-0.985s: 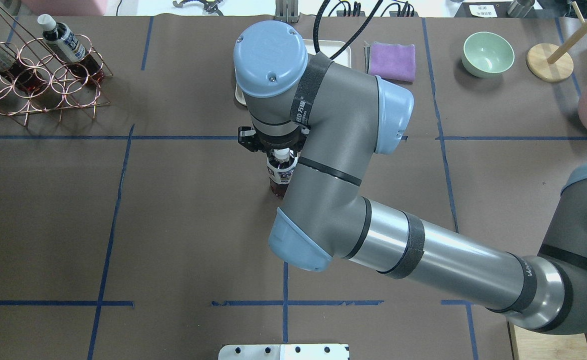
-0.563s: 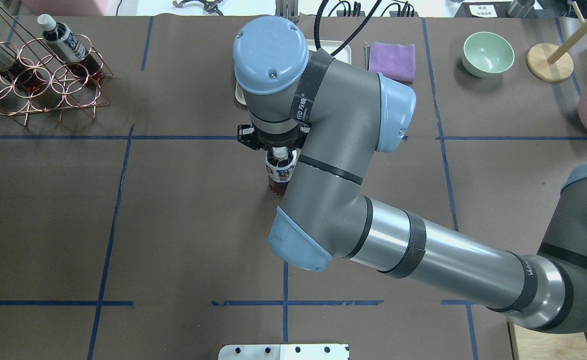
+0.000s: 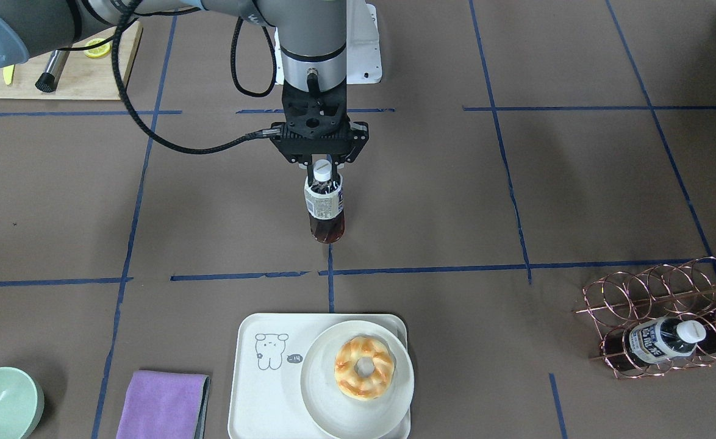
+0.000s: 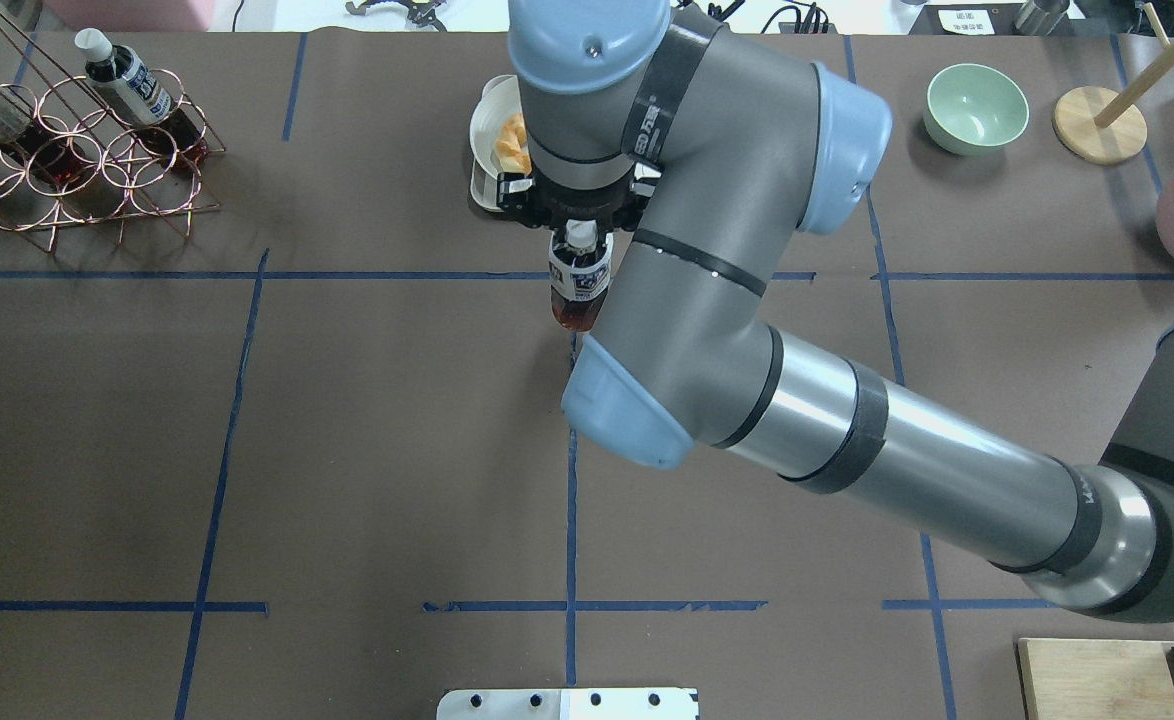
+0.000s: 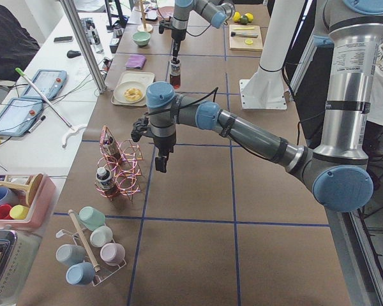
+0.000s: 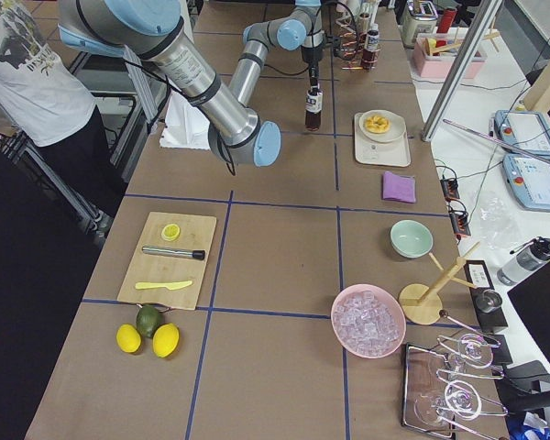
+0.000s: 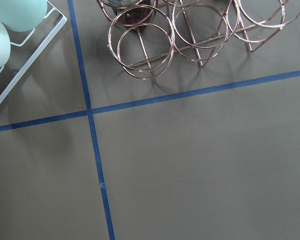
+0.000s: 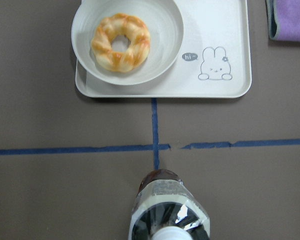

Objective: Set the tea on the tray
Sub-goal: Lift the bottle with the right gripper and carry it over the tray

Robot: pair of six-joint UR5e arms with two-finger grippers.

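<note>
My right gripper is going to set the tea, now hanging upright from it, down on the tray point(image 3: 273, 375) point(image 8: 211, 39) just past the bunny drawing, next to the white plate.
The tea point(image 3: 324, 210), a small bottle of brown liquid with a white cap, hangs upright from my right gripper point(image 3: 321, 167), which is shut on its neck. It also shows in the overhead view point(image 4: 577, 290) and in the right wrist view point(image 8: 167, 210). The cream tray point(image 3: 254, 390) with the bunny drawing lies beyond a blue tape line, farther from the robot, apart from the bottle; the right wrist view point(image 8: 225, 30) shows it too. My left gripper point(image 5: 159, 162) hovers by the wire rack; I cannot tell whether it is open.
A round white plate point(image 3: 321, 402) with a doughnut point(image 3: 363, 367) fills the tray's half nearer the rack. A purple cloth point(image 3: 163, 405) and a green bowl point(image 3: 1, 402) lie beside the tray. A copper wire rack point(image 3: 657, 317) holds more bottles. A wooden cutting board point(image 3: 59, 67) lies near the robot.
My right gripper has carried the bottle away from the robot toward the tray. The plate and doughnut now show past the arm in the overhead view.
</note>
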